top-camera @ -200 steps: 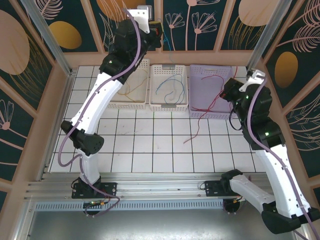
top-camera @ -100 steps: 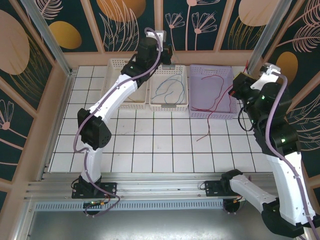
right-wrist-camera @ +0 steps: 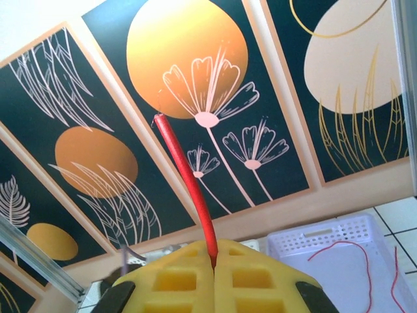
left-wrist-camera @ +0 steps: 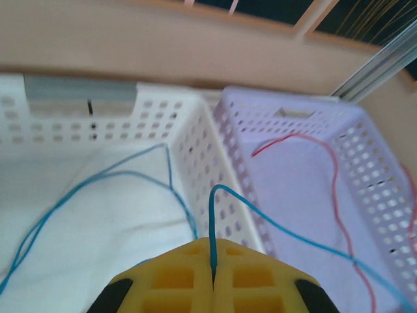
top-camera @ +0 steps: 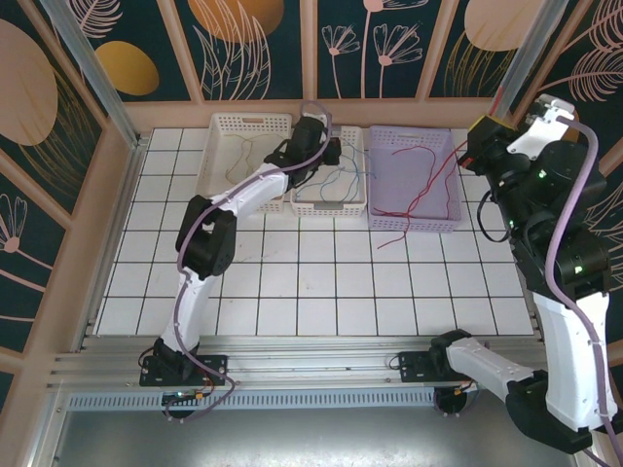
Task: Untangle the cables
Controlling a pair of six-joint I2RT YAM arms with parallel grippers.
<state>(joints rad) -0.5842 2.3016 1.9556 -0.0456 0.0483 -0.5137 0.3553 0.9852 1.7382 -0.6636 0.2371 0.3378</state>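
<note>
My left gripper has the thin blue cable. It will let go of it on the bottom of the middle white basket point(top-camera: 321, 184), next to the other blue cable.
My left gripper point(top-camera: 332, 152) hangs low over the middle white basket point(top-camera: 331, 208), shut on a thin blue cable point(left-wrist-camera: 273, 225). That cable arches out of the left gripper point(left-wrist-camera: 213, 242) and its free end hangs in the air over the basket wall beside the purple basket point(left-wrist-camera: 293, 111). Another blue cable point(left-wrist-camera: 98, 182) lies in the white basket. My right gripper point(top-camera: 477, 144) is raised at the back right, shut on a red cable point(top-camera: 421, 199). The red cable drapes across the purple basket point(top-camera: 414, 223) and its tail hangs over the front rim onto the tiles. A stub of red cable point(right-wrist-camera: 186, 169) sticks up from the right gripper point(right-wrist-camera: 214, 246).
A second red cable point(top-camera: 409, 151) lies in the purple basket. The left white basket point(top-camera: 219, 161) holds a thin yellow-tan cable point(top-camera: 240, 161). The three baskets stand in a row at the back of the white tiled table point(top-camera: 292, 282). Wooden walls and metal posts close in the sides.
The left arm has come down from high at the back wall to just over the middle basket. The right gripper has risen and moved back right, dragging the red cable's tail toward the purple basket.
</note>
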